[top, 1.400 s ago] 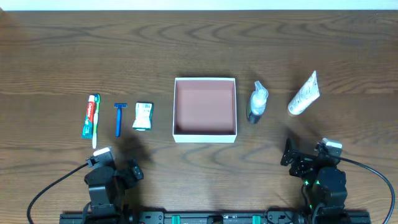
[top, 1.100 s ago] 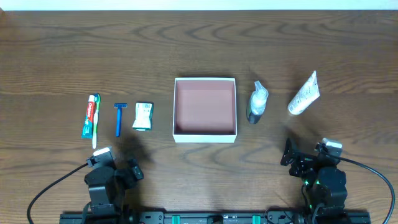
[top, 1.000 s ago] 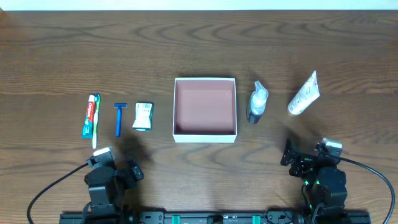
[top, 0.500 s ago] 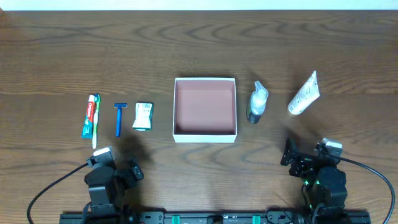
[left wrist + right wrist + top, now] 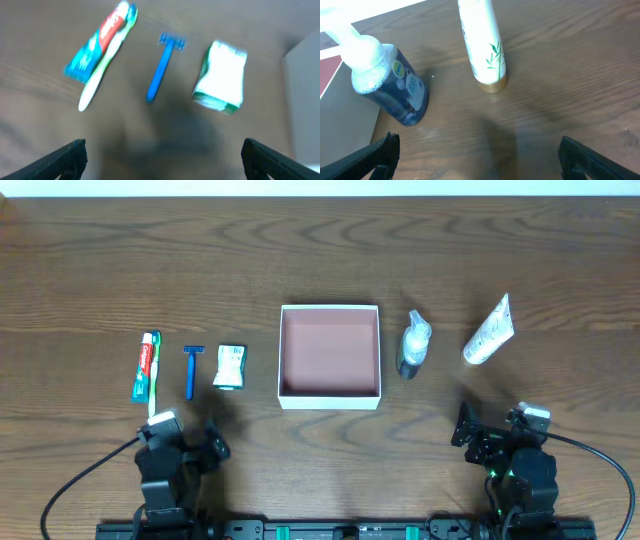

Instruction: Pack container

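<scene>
The red part (image 5: 146, 354) (image 5: 113, 25) of the toothpaste tube, just below the white cap, is the next place my left gripper will go to and close on.
The container (image 5: 330, 395) is a shallow square white-walled box with a pinkish-brown inside, empty, at mid table. Left of it lie a toothpaste tube with a toothbrush (image 5: 147, 366) (image 5: 100, 50), a blue razor (image 5: 190, 370) (image 5: 163, 66) and a small white-green packet (image 5: 230, 366) (image 5: 221, 76). Right of it lie a pump bottle with blue liquid (image 5: 412, 345) (image 5: 390, 85) and a white tube with a gold cap (image 5: 488, 330) (image 5: 482, 45). My left gripper (image 5: 185, 450) (image 5: 160, 157) is open and empty, near the front edge below the razor. My right gripper (image 5: 490, 442) (image 5: 480, 155) is open and empty, below the white tube.
The container's wall shows at the right edge of the left wrist view (image 5: 305, 85) and at the left edge of the right wrist view (image 5: 345, 130). A pale strip runs along the table's far edge (image 5: 320, 188). Black cables trail from both wrists.
My left gripper has shifted slightly up and toward the back; its wrist view is blurred by motion. The right arm and all objects are unmoved.
</scene>
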Action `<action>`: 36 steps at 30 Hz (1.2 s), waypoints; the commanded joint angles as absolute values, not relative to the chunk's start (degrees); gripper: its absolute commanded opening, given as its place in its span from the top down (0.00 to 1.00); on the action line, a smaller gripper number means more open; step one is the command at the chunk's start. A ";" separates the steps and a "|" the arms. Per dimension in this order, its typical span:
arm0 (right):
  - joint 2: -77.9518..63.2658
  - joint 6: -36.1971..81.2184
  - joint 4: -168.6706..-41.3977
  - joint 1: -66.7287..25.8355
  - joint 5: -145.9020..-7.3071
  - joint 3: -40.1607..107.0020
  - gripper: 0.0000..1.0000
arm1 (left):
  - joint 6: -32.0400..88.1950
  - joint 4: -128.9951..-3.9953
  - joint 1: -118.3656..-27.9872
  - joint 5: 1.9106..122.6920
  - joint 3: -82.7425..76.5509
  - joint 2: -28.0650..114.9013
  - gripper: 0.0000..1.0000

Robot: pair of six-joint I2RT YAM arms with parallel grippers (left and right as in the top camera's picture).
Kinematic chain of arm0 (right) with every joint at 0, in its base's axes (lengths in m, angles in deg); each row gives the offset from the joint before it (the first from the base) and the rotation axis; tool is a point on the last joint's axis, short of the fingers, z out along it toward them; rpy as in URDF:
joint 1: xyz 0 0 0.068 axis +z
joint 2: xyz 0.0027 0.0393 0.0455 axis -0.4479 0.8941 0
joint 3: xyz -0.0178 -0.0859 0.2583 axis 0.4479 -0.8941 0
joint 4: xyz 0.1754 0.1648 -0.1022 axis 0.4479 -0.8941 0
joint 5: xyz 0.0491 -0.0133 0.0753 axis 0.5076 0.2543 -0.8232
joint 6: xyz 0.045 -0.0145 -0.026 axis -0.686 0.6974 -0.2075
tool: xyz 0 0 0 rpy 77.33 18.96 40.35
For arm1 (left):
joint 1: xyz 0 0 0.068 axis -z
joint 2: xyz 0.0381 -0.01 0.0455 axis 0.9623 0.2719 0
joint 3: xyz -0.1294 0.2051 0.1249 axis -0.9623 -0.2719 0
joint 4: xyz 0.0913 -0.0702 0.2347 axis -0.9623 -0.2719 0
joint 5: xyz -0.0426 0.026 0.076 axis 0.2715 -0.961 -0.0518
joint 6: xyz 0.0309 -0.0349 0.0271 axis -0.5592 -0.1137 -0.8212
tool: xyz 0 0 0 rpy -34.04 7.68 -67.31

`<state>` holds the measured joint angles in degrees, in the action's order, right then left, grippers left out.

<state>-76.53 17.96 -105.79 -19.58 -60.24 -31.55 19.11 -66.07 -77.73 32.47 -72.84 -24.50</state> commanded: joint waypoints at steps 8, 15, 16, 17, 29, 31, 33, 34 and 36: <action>-76.99 17.57 -105.85 -20.22 -60.44 -31.68 0.01 | 22.65 -61.96 -77.41 40.53 -71.14 -24.52 0.02; -76.99 17.57 -105.85 -20.22 -60.44 -31.68 0.01 | 22.97 -69.30 -77.41 40.68 -53.24 -5.62 0.02; -76.99 17.59 -105.85 -20.22 -60.42 -31.68 0.01 | 22.06 -71.05 -77.41 40.68 -49.32 -1.55 0.02; -76.99 17.59 -105.85 -20.22 -60.42 -31.68 0.01 | 20.79 -73.54 -77.41 40.68 -44.38 3.47 0.02; -76.99 17.59 -105.85 -20.22 -60.44 -31.68 0.01 | 3.94 -97.63 -78.28 23.09 0.62 48.81 0.02; -76.99 17.57 -105.85 -20.22 -60.42 -31.68 0.01 | 3.59 -97.43 -79.55 23.05 1.19 51.87 0.02; -76.99 17.57 -105.85 -20.22 -60.44 -31.68 0.01 | 3.63 -97.39 -81.36 23.07 1.17 54.95 0.02; -76.99 17.57 -105.85 -20.22 -60.42 -31.68 0.01 | 3.61 -97.61 -82.48 23.29 1.17 56.72 0.02; -76.99 17.57 -105.85 -20.22 -60.42 -31.68 0.01 | 3.61 -97.63 -84.71 23.29 1.17 59.67 0.02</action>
<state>-76.53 17.96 -105.79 -19.58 -60.66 -31.55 5.47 -97.11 -82.00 25.84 0.34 56.54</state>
